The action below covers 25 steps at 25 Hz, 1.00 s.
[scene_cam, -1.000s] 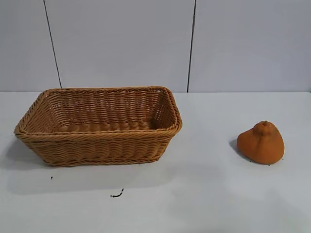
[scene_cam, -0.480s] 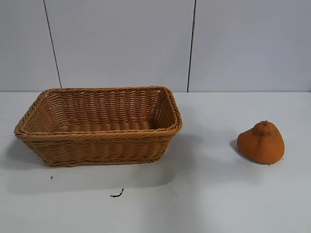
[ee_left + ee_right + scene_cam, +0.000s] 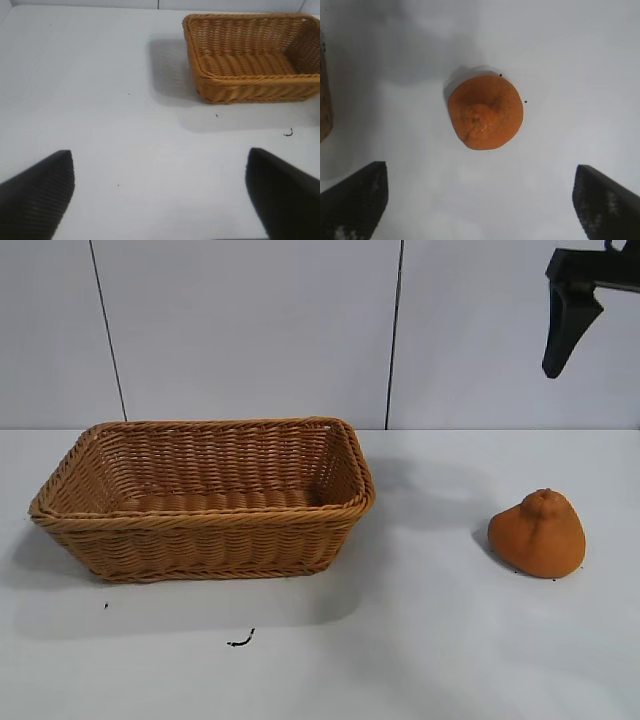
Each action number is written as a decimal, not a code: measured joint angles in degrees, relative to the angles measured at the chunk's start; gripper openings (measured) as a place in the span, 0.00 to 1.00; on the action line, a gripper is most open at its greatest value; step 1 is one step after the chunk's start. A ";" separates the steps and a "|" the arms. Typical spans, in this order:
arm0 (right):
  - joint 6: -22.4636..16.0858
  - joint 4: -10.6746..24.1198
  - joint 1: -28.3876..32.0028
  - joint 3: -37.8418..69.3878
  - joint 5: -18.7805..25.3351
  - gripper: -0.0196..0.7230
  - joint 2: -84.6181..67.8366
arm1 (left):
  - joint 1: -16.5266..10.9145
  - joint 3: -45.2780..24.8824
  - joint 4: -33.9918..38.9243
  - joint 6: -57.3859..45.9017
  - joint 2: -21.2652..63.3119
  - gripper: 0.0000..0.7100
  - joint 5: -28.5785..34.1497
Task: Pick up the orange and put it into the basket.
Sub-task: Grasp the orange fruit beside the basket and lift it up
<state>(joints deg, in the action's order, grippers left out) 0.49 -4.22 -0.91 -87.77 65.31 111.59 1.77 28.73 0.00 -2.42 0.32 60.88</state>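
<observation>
Next, I lower my right gripper and close it on the orange's upper half (image 3: pixel 541 512) (image 3: pixel 482 117), with its fingers on both sides of the knobby top.
The orange (image 3: pixel 538 533) sits upright on the white table at the right, knobby top up, well apart from the basket (image 3: pixel 200 545) at the left. The basket is empty. One black finger (image 3: pixel 562 335) of my right gripper shows high above the orange at the top right. In the right wrist view my right gripper (image 3: pixel 480 172) is open and empty, looking straight down on the orange (image 3: pixel 485 114). My left gripper (image 3: pixel 160 156) is open and empty over bare table, far from the basket (image 3: pixel 250 92); it does not show in the exterior view.
A small black mark (image 3: pixel 240 641) lies on the table in front of the basket. A grey panelled wall stands behind the table. The basket's corner (image 3: pixel 324 100) shows at the edge of the right wrist view.
My right gripper has come into the exterior view at the top right, above the orange. Its shadow now falls on the table between basket and orange. The orange and basket have not moved.
</observation>
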 joint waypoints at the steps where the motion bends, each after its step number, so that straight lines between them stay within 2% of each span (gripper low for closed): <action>1: 0.41 -0.10 0.00 0.00 0.00 0.96 0.91 | 0.00 0.00 0.00 0.00 0.00 0.94 0.00; 10: 3.22 -0.61 -0.96 -0.06 -2.17 0.96 4.80 | 0.00 0.00 0.00 0.00 0.00 0.94 0.00; 15: 5.63 0.66 -4.36 -0.06 -6.42 0.96 5.56 | 0.00 0.00 0.00 0.00 0.00 0.94 0.00; 17: 4.96 2.10 -5.64 -0.06 -8.13 0.96 5.56 | 0.00 0.00 0.00 0.00 0.00 0.94 0.00; 22: 2.20 5.34 -5.97 -0.06 -9.01 0.96 5.56 | 0.00 0.00 0.00 0.00 0.00 0.94 0.00; 25: 1.57 5.64 -5.77 -0.06 -9.01 0.96 5.63 | 0.00 0.00 0.00 0.00 0.00 0.94 0.00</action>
<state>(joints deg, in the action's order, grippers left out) 2.06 1.41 -6.68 -87.84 56.30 117.23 1.77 28.73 0.00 -2.42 0.32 60.88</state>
